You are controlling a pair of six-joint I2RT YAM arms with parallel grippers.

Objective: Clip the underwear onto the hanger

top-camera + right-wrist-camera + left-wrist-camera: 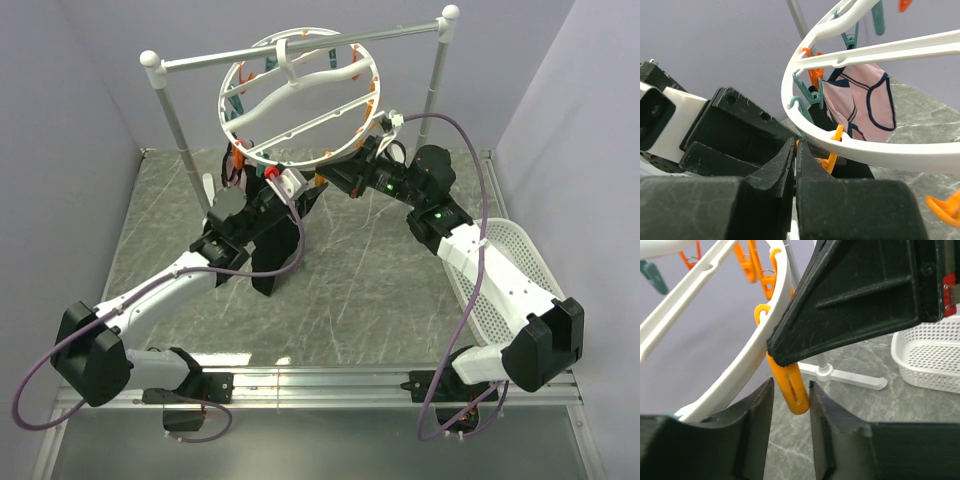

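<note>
Next, I grip the clothespin's lower end (797, 403) with my left gripper and straighten it before clipping the underwear, because the orange clothespin slants below the hanger's rim at my right gripper.
The white ring hanger (224, 108) hangs from the rail at the back. The black underwear (280, 250) hangs below its near rim, beneath my left gripper. My left gripper (285, 190) is open, its jaws standing either side of the lower end of an orange clothespin (794, 390) that hangs from the rim (747, 357). The pin touches only the right finger (830, 410). My right gripper (335, 180) is shut at the rim (880, 155), by that pin. Its finger (860, 295) covers the pin's top.
A pink garment (860, 105) is clipped to the left side of the ring. Teal and orange pins hang around the rim. The rail stand (300, 50) holds the hanger, with its foot (850, 375) on the table. A white basket (510, 270) stands at the right.
</note>
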